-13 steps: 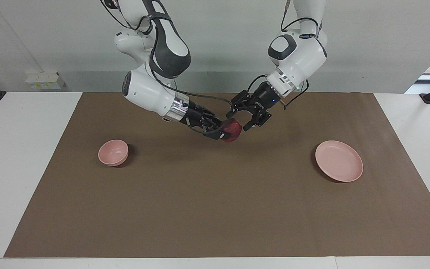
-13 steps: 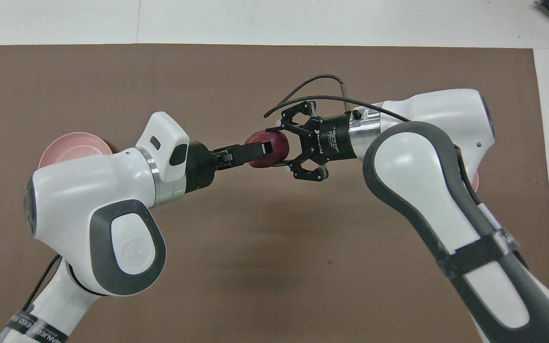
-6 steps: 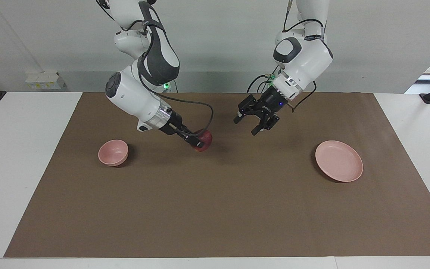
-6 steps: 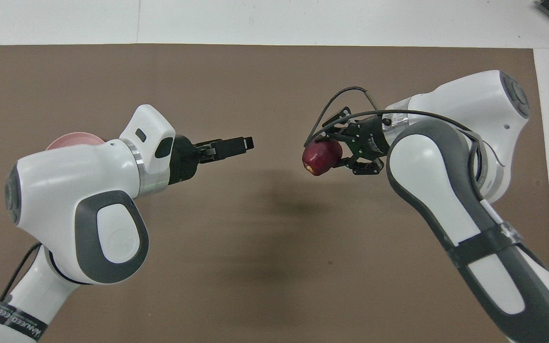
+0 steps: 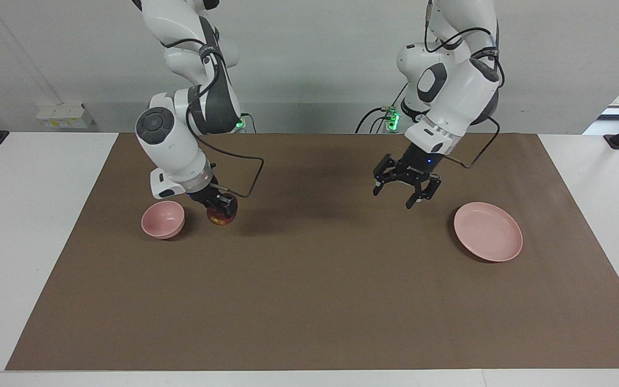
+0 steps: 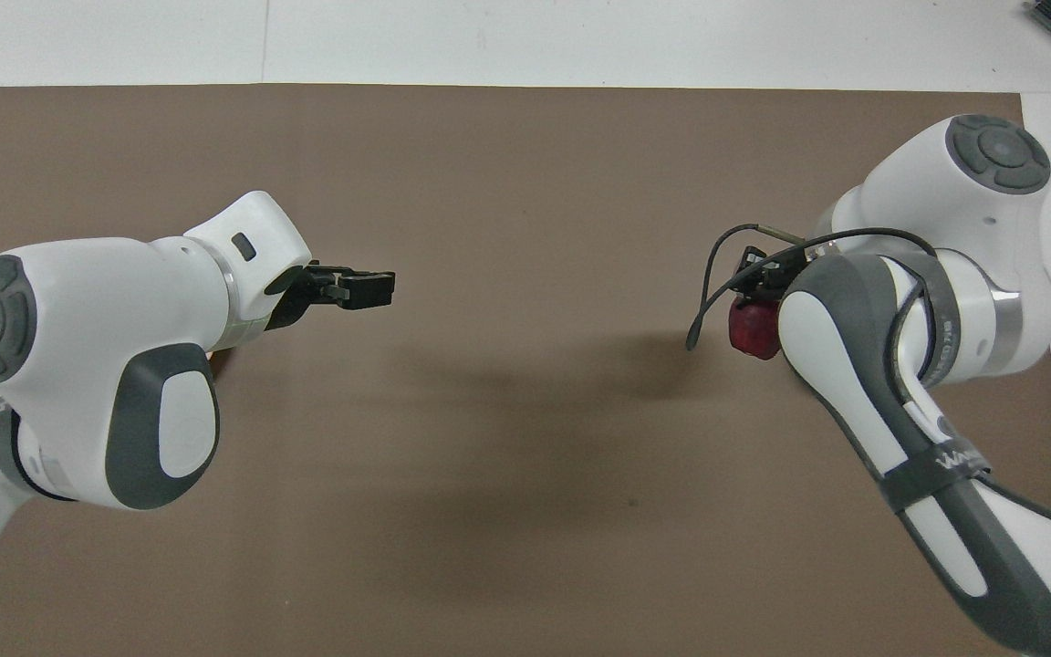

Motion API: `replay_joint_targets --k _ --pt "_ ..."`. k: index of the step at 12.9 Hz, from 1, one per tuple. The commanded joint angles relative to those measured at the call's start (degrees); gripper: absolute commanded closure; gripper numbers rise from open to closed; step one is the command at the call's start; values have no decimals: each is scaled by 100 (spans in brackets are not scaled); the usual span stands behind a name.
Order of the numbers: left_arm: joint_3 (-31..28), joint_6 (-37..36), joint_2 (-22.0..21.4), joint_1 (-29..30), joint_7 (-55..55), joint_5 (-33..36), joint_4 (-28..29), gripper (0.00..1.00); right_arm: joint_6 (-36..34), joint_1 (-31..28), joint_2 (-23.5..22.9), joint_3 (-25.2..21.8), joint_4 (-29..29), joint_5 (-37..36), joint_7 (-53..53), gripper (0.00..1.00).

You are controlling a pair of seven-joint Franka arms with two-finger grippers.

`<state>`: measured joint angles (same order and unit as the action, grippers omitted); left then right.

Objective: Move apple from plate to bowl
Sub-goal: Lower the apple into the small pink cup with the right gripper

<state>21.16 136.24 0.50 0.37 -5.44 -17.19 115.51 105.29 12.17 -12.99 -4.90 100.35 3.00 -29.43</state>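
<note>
My right gripper needs to let go of the dark red apple inside the small deep pink bowl (image 6: 861, 339) that sits on the brown mat.
My right gripper (image 5: 223, 209) is shut on the dark red apple (image 5: 218, 217), which shows a yellowish patch. It holds the apple low over the mat, just beside the small deep pink bowl (image 5: 163, 219), toward the table's middle. In the overhead view the apple (image 6: 752, 330) peeks out from under the right arm, which hides the bowl. The wide flat pink plate (image 5: 488, 232) lies bare toward the left arm's end. My left gripper (image 5: 395, 196) hangs open and holds nothing, over the mat next to the plate; the overhead view shows this left gripper (image 6: 369, 289) edge-on.
A brown mat (image 5: 309, 301) covers most of the white table (image 5: 24, 242). A small white box (image 5: 65, 115) sits by the wall near the right arm's end. The right arm's cable (image 5: 250, 172) loops above the mat beside the apple.
After the handover at the table's middle, my right gripper carried the apple down toward the bowl. My left gripper, open, drew back toward the plate.
</note>
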Motion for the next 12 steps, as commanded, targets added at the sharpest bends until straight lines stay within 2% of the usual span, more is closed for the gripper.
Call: replay_joint_targets --k 1,3,5,9,12 --pt "29 -1008 275 305 -1 1170 -633 0 -439 -258 305 42 160 -684 490 100" --pt "20 -1493 372 455 -10 1752 -863 0 -56 -748 515 59 685 -915 1093 100" --pt "20 -1915 416 570 -18 2044 -1134 0 569 -1136 482 59 968 -906 1570 100" --pt "20 -3381 521 789 -54 2044 -2372 0 922 -1208 297 59 969 -643 1554 100" --pt "2 -4016 443 781 -54 2036 -2717 0 1159 -1252 244 68 1328 -581 1624 100"
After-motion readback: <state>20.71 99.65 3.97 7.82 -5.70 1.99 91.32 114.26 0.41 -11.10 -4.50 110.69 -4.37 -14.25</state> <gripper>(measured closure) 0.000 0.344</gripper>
